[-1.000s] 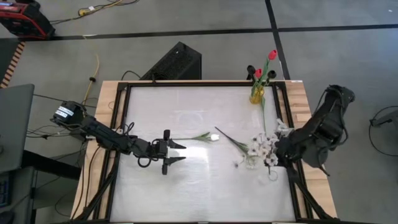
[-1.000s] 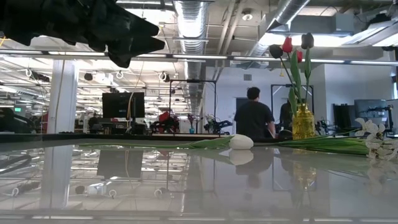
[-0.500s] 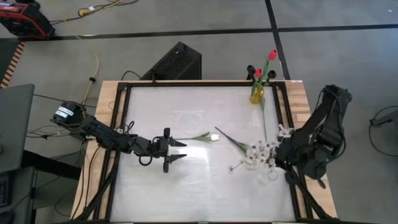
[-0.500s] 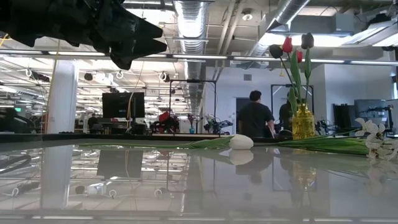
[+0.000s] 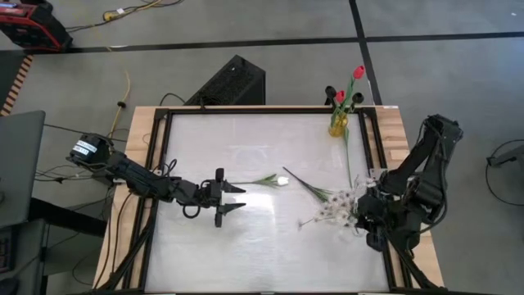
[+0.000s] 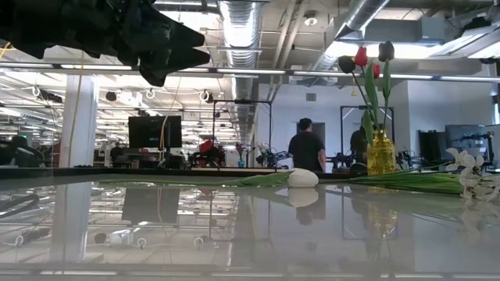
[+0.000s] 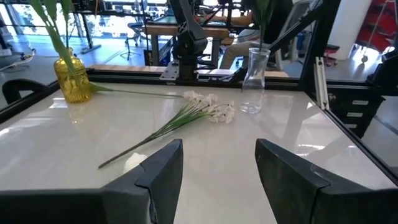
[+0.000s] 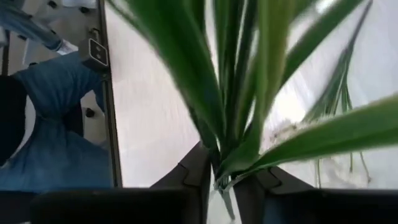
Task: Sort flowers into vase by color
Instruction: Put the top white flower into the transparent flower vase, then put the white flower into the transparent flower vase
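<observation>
Next, I move my left gripper to the sprig of tiny white blossoms and close it on the sprig's stem (image 5: 306,185) (image 7: 148,139), a little below the sprig's leaves.
A white tulip (image 5: 281,180) lies on the table's middle, its stem reaching under my left gripper (image 5: 234,200), which hovers open and level above the stem's end. A yellow vase (image 5: 337,124) at the far edge holds red and dark tulips (image 5: 344,92). A sprig of tiny white blossoms (image 7: 208,112) lies flat on the table. Beside it stands a clear glass vase (image 7: 254,79). My right gripper (image 8: 222,177) hangs at the table's right side, shut on green flower stems. White blossoms (image 5: 326,211) spread from it toward the table's left. My right gripper pinches a bunch of green stems (image 8: 219,163) between its two fingers, with long leaves fanning out beyond the fingertips. It comes from the table's right side, slanting downward. The blooms do not show in its wrist view, and which part of the stems it has cannot be told.
The table's dark frame rail (image 5: 378,164) runs close beside my right arm. A wide bare white stretch (image 5: 246,254) lies toward the near edge. A person (image 6: 306,152) walks in the room beyond the table.
My right gripper has sunk and gone toward the table's near edge, tipping further downward and rolling. The white blossoms beside it have swung toward the table's left and near side. The person in the room has walked left.
</observation>
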`<state>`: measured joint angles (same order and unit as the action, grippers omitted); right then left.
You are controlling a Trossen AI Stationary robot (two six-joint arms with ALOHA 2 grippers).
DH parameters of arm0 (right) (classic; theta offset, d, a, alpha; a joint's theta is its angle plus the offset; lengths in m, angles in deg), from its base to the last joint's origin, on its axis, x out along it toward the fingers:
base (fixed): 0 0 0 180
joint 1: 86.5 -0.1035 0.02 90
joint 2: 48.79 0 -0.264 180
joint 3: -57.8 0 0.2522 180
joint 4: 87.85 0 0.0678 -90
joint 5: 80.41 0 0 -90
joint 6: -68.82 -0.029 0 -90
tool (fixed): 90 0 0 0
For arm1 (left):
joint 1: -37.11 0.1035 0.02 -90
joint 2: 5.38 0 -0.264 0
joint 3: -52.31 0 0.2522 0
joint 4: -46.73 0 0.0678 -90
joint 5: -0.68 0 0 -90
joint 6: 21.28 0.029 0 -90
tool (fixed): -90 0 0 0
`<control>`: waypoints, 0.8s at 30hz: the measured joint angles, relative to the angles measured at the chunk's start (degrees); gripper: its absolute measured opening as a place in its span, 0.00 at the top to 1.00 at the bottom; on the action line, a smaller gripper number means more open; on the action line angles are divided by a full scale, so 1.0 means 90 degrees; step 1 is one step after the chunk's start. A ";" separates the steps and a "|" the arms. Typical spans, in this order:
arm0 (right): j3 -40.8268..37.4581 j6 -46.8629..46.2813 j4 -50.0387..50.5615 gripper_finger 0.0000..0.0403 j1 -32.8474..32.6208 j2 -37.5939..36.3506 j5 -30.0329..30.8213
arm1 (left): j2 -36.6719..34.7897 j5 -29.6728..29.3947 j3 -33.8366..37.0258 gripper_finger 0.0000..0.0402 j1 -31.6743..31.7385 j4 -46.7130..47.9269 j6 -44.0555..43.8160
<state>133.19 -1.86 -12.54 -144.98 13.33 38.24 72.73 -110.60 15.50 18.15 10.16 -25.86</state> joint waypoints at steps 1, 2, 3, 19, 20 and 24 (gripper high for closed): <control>0.0000 -0.0127 0.0023 0.76 0.0004 -0.0021 -0.0037 | 0.0000 0.0009 0.0000 0.53 0.0000 -0.0010 0.0000; 0.0000 -0.0241 0.0040 0.74 0.0005 -0.0037 -0.0092 | 0.0000 0.0045 0.0000 0.53 0.0000 -0.0018 0.0000; 0.0000 -0.0367 0.0055 0.72 0.0009 -0.0063 -0.0181 | 0.0000 0.0066 0.0000 0.53 0.0000 -0.0024 0.0003; 0.0000 -0.2861 0.0161 0.42 0.0403 -0.0438 -0.3600 | 0.0000 0.0221 0.0000 0.53 0.0000 -0.0021 0.0290; 0.0000 -0.2994 0.0158 0.43 0.0459 -0.0463 -0.3825 | 0.0000 0.0221 0.0000 0.53 0.0000 -0.0020 0.0292; 0.0000 -0.3494 -0.0065 0.45 0.0636 -0.0653 -0.4467 | 0.0000 0.0282 0.0000 0.53 0.0000 -0.0014 0.0321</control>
<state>133.19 -33.31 -13.12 -139.25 7.45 -1.96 72.73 -108.06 15.50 18.15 10.04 -22.97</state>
